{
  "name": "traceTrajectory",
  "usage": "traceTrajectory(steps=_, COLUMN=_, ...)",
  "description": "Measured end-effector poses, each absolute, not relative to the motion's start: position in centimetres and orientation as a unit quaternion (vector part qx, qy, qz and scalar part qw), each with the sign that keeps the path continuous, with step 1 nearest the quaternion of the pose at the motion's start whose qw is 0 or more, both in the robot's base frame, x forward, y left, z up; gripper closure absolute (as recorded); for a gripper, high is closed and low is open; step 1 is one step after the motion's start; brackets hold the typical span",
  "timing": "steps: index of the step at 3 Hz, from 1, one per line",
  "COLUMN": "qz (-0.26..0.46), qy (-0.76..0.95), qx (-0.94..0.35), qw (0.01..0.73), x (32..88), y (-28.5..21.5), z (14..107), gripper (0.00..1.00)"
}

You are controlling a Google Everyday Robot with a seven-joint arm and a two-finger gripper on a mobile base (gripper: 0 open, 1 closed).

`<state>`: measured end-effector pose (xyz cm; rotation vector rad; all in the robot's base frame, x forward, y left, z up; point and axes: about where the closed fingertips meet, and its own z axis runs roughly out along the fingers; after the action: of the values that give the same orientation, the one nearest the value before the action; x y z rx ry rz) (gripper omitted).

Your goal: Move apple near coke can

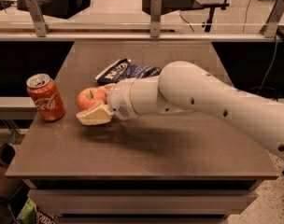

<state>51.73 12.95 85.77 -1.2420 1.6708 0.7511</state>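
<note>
I need to let go of the apple on the dark table [76, 123], next to the coke can's base, a bit toward the table's near edge. The apple now sits low beside the can.
The coke can [45, 97], red with white script and a silver top, stands upright near the left edge of the dark table [146, 148]. The red-orange apple [90, 97] with a short stem is held in my gripper [96, 105], just right of the can with a small gap between them. My cream fingers [94, 115] close around the apple from below and behind. The apple sits low, at or just above the table surface. My white arm reaches in from the right.
A dark blue chip bag [128, 72] lies on the table behind my wrist. A metal rail with posts [155, 13] runs along the far edge. The table's left edge is close to the can.
</note>
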Motion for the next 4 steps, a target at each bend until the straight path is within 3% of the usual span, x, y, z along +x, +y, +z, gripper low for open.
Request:
traceTrajectory(steps=3, qz=0.308, qy=0.657, qx=-0.542, qw=0.424, x=48.0, y=16.4, z=83.3, gripper=1.00)
traceTrajectory(steps=4, qz=0.308, qy=0.656, qx=-0.544, qw=0.423, x=47.9, y=16.5, z=83.4, gripper=0.82)
